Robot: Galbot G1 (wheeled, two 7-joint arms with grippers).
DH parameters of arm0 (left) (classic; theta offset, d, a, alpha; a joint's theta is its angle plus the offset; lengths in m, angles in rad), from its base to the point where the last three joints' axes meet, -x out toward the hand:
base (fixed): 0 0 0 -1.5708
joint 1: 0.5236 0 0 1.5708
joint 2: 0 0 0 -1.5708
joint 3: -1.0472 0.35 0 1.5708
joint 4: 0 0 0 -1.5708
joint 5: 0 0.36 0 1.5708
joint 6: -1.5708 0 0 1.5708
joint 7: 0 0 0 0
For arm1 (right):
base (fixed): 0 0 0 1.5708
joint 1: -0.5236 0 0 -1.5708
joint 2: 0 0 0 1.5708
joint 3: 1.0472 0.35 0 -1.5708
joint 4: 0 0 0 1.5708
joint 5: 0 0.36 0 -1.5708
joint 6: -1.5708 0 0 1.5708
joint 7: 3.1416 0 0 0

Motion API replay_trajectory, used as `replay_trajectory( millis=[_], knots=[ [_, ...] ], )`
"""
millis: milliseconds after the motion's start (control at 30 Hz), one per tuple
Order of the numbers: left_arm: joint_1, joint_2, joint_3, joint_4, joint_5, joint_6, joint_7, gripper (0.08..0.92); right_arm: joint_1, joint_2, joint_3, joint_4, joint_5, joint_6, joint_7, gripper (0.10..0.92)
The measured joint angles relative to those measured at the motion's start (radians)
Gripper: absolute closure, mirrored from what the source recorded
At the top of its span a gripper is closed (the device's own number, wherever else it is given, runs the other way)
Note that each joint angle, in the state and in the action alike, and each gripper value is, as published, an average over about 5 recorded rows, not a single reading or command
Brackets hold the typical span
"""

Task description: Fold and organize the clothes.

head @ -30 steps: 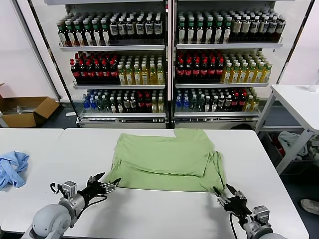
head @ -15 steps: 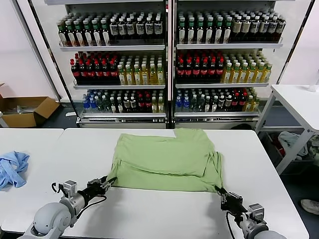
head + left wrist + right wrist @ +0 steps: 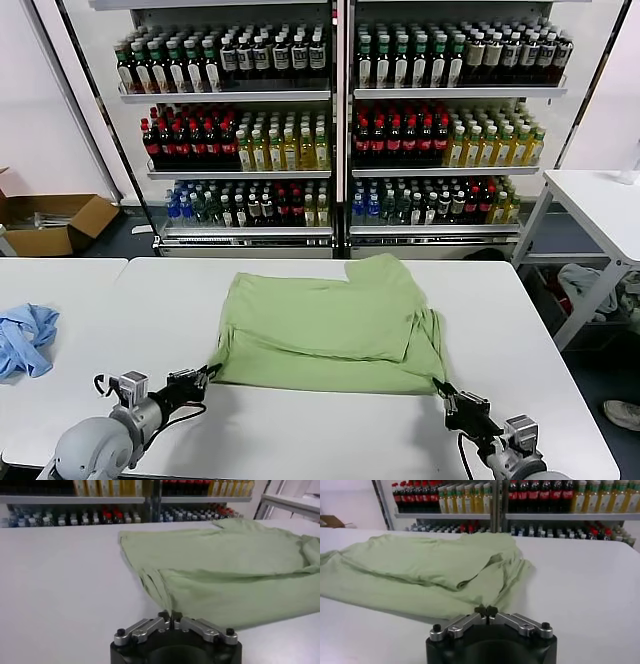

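Note:
My left gripper will set the corner of the light green polo shirt on the bare white table (image 3: 182,447), close to the table's front edge, and let go of it there.
The light green polo shirt (image 3: 330,325) lies folded on the white table (image 3: 300,430), with no collar, buttons or print showing. My left gripper (image 3: 205,376) is shut on the shirt's near left corner, low over the table. In the left wrist view the gripper (image 3: 170,615) pinches a thin edge of the shirt (image 3: 225,575). My right gripper (image 3: 446,394) is shut on the near right corner. In the right wrist view the gripper (image 3: 485,611) holds the tip of the shirt (image 3: 420,565).
A light blue cloth (image 3: 25,338) lies on the left table. A cardboard box (image 3: 50,222) sits on the floor at far left. Bottle shelves (image 3: 340,120) stand behind the table. Another white table (image 3: 600,205) stands at right.
Both grippers were open beside the shirt's near corners; they have shut on the corners and drawn back toward me, pulling the near edge slightly.

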Motion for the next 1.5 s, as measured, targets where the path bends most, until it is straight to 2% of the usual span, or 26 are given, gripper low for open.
replay_trajectory(
  millis=[233, 700, 800, 867, 1200, 1500],
  knots=[
    [0.123, 0.008, -0.061, -0.109, 0.021, 0.032, -0.026, 0.907, -0.112, 0.007, 0.042, 0.075, -0.023, -0.014, -0.011, 0.919],
    [0.475, -0.022, -0.269, -0.327, 0.054, 0.053, -0.036, 0.907, -0.346, 0.033, 0.079, 0.2, -0.1, 0.001, -0.027, 0.903],
    [0.512, -0.024, -0.288, -0.353, 0.061, 0.054, -0.032, 0.892, -0.367, 0.036, 0.087, 0.216, -0.103, 0.008, -0.028, 0.836],
    [0.528, -0.021, -0.298, -0.365, 0.062, 0.055, -0.031, 0.854, -0.375, 0.037, 0.093, 0.224, -0.101, 0.015, -0.031, 0.776],
    [0.514, 0.01, -0.356, -0.376, 0.037, 0.06, -0.024, 0.569, -0.331, 0.007, 0.153, 0.235, -0.031, 0.037, -0.062, 0.49],
    [0.393, 0.073, -0.366, -0.303, -0.026, 0.044, 0.01, 0.309, -0.093, -0.103, 0.17, 0.129, 0.095, -0.035, -0.12, 0.241]
  ],
)
